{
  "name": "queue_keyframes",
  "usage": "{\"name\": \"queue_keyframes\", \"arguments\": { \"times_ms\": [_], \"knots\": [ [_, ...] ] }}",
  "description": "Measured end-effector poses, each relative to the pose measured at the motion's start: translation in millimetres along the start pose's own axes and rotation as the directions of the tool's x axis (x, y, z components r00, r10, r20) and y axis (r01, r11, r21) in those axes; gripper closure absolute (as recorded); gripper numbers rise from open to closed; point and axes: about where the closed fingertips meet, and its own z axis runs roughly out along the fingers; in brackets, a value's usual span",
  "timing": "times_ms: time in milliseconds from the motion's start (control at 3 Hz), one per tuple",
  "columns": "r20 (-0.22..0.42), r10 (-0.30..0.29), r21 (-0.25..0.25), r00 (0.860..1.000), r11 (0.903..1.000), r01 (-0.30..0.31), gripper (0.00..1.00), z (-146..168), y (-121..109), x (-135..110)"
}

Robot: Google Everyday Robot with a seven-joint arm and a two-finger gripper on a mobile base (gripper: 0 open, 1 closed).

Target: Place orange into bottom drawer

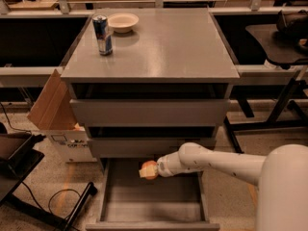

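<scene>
My gripper needs to let go of the orange on the bottom drawer's inside (142, 208) near its front side, a little toward the cardboard box.
The bottom drawer (149, 211) of the grey cabinet stands pulled open, a long flat-floored tray with low walls. My gripper (147, 170) reaches in from the right on a white arm and is shut on the orange (150, 170), holding it well above the drawer floor. The orange is partly covered by the fingers.
Two closed grey drawer fronts (149, 112) sit above. On the cabinet top stand a blue drink can (102, 35) and a shallow cream bowl (122, 22). An open cardboard box (55, 114) stands at the cabinet's left. A dark chair base (43, 201) is at lower left.
</scene>
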Motion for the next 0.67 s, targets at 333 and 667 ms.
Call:
{"name": "queue_keyframes", "arguments": {
  "times_ms": [333, 667],
  "knots": [
    [-0.057, 0.09, -0.034, 0.994, 0.9952, -0.092, 1.0, 69, -30, 51],
    [-0.135, 0.162, -0.043, 0.978, 0.9847, -0.169, 1.0, 121, -54, 97]
  ]
}}
